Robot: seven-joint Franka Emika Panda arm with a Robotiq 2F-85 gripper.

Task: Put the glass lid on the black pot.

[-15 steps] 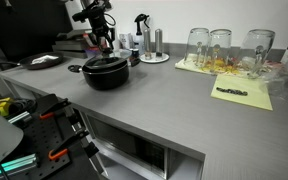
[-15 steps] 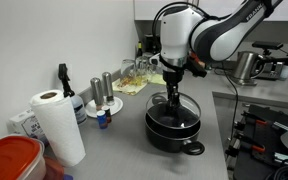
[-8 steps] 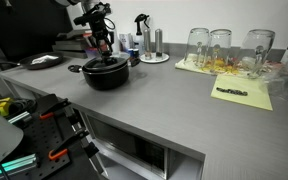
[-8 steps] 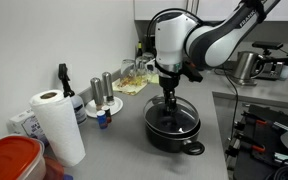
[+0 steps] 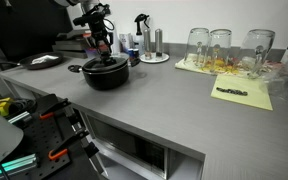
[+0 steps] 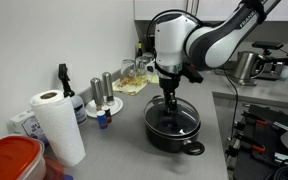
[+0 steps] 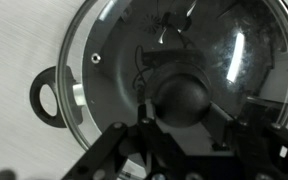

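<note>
My gripper is holding the glass lid, which lies over the pot's mouth now. It will set it down squarely on the rim of the black pot [image 5: 105, 65] [image 7: 192, 78], covering the pot's opening.
The black pot [image 6: 176, 140] stands on the grey counter; it also shows in an exterior view [image 5: 105, 76]. The glass lid [image 6: 184, 124] lies flat over the pot's mouth, but off to one side, with its rim overhanging the pot's rim by one handle. In the wrist view the glass lid [image 7: 114, 55] fills the frame and one side handle of the black pot [image 7: 45, 96] sticks out at the left. My gripper [image 7: 185, 112] hangs straight above the pot, with a finger against each side of the dark centre knob. It also shows in both exterior views [image 6: 170, 101] [image 5: 104, 48].
A paper towel roll [image 6: 54, 125], a spray bottle [image 6: 64, 86] and metal shakers [image 6: 104, 92] stand beside the pot. Tall drinking glasses [image 5: 220, 46] stand on yellow paper at the back. A dark object [image 5: 44, 61] lies beyond the pot. A red-lidded container [image 6: 9, 160] is near the camera.
One second ago the gripper and lid sat slightly to one side and higher. They shifted and settled over the pot. Nothing has moved in the last half second.
</note>
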